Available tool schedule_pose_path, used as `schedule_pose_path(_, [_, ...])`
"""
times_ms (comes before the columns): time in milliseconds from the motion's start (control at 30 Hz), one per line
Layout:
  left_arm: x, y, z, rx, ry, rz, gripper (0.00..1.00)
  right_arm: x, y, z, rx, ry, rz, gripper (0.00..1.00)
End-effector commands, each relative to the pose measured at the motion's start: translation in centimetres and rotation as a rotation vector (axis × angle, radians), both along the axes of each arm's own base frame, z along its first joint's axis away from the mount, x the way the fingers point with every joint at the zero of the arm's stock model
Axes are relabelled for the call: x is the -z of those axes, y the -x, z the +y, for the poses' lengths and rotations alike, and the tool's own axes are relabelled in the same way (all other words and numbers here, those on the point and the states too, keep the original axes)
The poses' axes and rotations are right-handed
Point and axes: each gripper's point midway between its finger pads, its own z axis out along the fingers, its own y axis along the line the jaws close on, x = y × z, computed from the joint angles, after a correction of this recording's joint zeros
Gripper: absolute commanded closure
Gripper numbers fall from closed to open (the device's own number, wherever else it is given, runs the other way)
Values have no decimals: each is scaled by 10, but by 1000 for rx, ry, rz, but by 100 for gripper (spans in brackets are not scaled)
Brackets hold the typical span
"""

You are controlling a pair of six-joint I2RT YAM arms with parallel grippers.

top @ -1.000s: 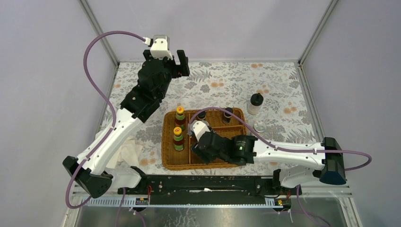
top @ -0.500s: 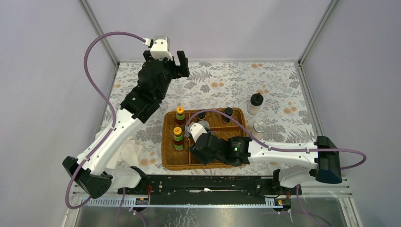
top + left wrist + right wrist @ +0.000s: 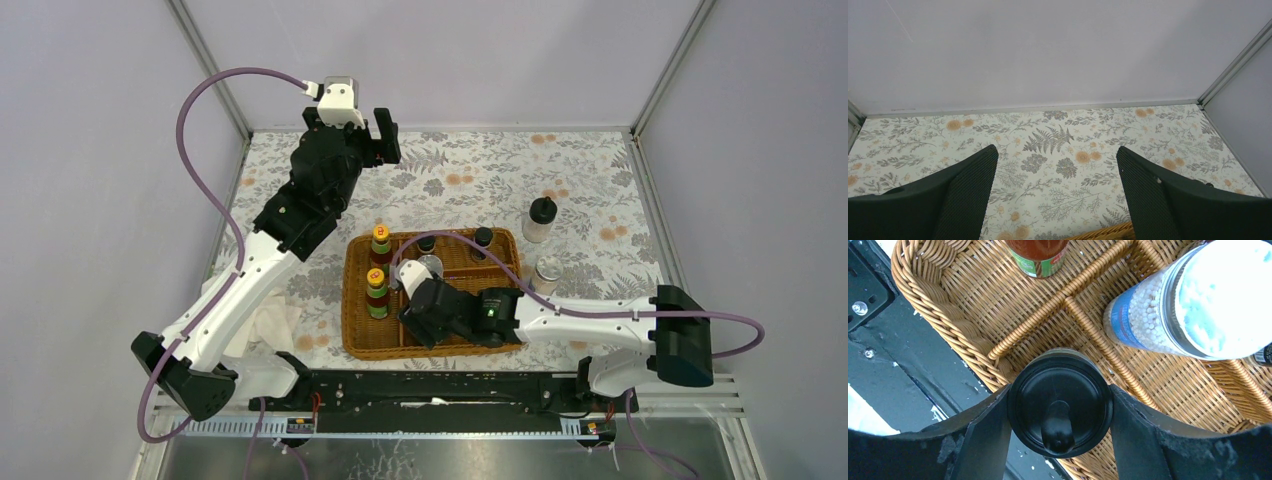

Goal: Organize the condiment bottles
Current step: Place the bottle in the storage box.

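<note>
My right gripper should set the black-capped bottle down between the wicker basket's near rim and the silver-lidded shaker (image 3: pixel 433 334) (image 3: pixel 1068 377).
My right gripper (image 3: pixel 1060 410) is shut on a cream jar's black knobbed lid (image 3: pixel 1060 399), low over the wicker basket (image 3: pixel 938 305) by its near rim; whether the jar rests on the weave I cannot tell. Beside it in the basket stands a silver-lidded blue-white shaker (image 3: pixel 1193 300) (image 3: pixel 430 267). Two yellow-capped red-green bottles (image 3: pixel 381 240) (image 3: pixel 376 290) fill the left compartments, and two dark black-capped jars (image 3: pixel 427 243) (image 3: pixel 483 237) stand at the back. On the table right of the basket are a second shaker (image 3: pixel 547 272) and a second cream jar (image 3: pixel 540 218). My left gripper (image 3: pixel 385 135) (image 3: pixel 1055 151) hangs open, high at the back.
The basket (image 3: pixel 356 330) sits near the front edge, just behind the black rail (image 3: pixel 440 390). A crumpled white cloth (image 3: pixel 275 325) lies left of it. The right arm (image 3: pixel 590 320) stretches across the table's front right. Cage walls and corner posts bound the floral table.
The right arm has moved down with the jar in its jaws. The left arm has not moved.
</note>
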Motion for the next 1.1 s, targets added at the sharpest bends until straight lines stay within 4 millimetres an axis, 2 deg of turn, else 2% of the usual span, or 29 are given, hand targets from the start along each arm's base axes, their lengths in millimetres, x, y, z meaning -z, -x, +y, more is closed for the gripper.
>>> schedule_pose_path(0, [-1,2,5,-4,-9,-9,7,-10,-7,17,10,-89,1,100])
schedule_pose_path(1067, [6,1,4,-4,-9,2,7,15,-12,9,34,-72,47,100])
